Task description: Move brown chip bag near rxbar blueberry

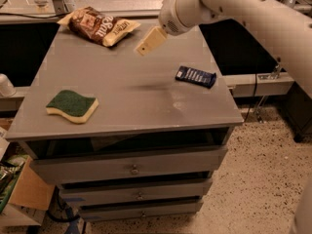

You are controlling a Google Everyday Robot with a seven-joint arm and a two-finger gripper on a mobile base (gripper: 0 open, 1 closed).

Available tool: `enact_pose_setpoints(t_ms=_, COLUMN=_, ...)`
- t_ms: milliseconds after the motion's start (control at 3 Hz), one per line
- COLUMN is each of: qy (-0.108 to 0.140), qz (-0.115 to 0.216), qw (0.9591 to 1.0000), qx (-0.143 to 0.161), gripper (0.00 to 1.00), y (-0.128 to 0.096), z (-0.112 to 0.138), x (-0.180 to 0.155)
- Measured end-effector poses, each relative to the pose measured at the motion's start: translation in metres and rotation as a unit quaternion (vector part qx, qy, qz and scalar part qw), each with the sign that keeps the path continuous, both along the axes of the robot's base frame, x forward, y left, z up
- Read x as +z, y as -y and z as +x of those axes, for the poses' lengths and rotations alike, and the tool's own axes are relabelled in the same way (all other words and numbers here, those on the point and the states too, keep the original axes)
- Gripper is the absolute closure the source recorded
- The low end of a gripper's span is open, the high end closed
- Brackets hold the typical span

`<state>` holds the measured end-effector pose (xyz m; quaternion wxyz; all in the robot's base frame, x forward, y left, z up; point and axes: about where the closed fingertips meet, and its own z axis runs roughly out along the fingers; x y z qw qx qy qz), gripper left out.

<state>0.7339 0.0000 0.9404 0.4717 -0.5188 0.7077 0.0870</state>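
I will grip the brown chip bag's pale yellow end (120, 29), nearer the rxbar blueberry.
The brown chip bag (100, 26) lies at the far left corner of the grey table (122, 116), dark brown with pale yellow ends. The rxbar blueberry (196, 76), a small flat dark blue bar, lies near the table's right edge. My gripper (146, 45) hangs from the white arm (234, 9) above the far middle of the table. It is a short way right of the chip bag and apart from it, and left of and beyond the bar. Nothing shows in the gripper.
A green-and-yellow sponge (73, 105) lies at the table's front left. Drawers (131, 168) sit under the tabletop. A cardboard box (29, 191) stands on the floor at the left. A white cup (6, 86) is at the left edge.
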Motion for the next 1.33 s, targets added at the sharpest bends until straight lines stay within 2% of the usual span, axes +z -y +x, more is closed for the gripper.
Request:
enact_pose_setpoints(t_ms=333, qy=0.004, qz=0.009, qw=0.9999, qx=-0.006, gripper=0.0, y=-0.028, z=0.039, x=-0.015)
enact_pose_setpoints(t_ms=667, qy=-0.007, qz=0.018, qw=0.9998, qx=-0.011, gripper=0.0, y=-0.058, z=0.077, x=-0.034)
enact_pose_setpoints(t_ms=1333, qy=-0.021, qz=0.026, qw=0.9993, qx=-0.014, gripper=0.0, y=-0.105, z=0.134, x=-0.062)
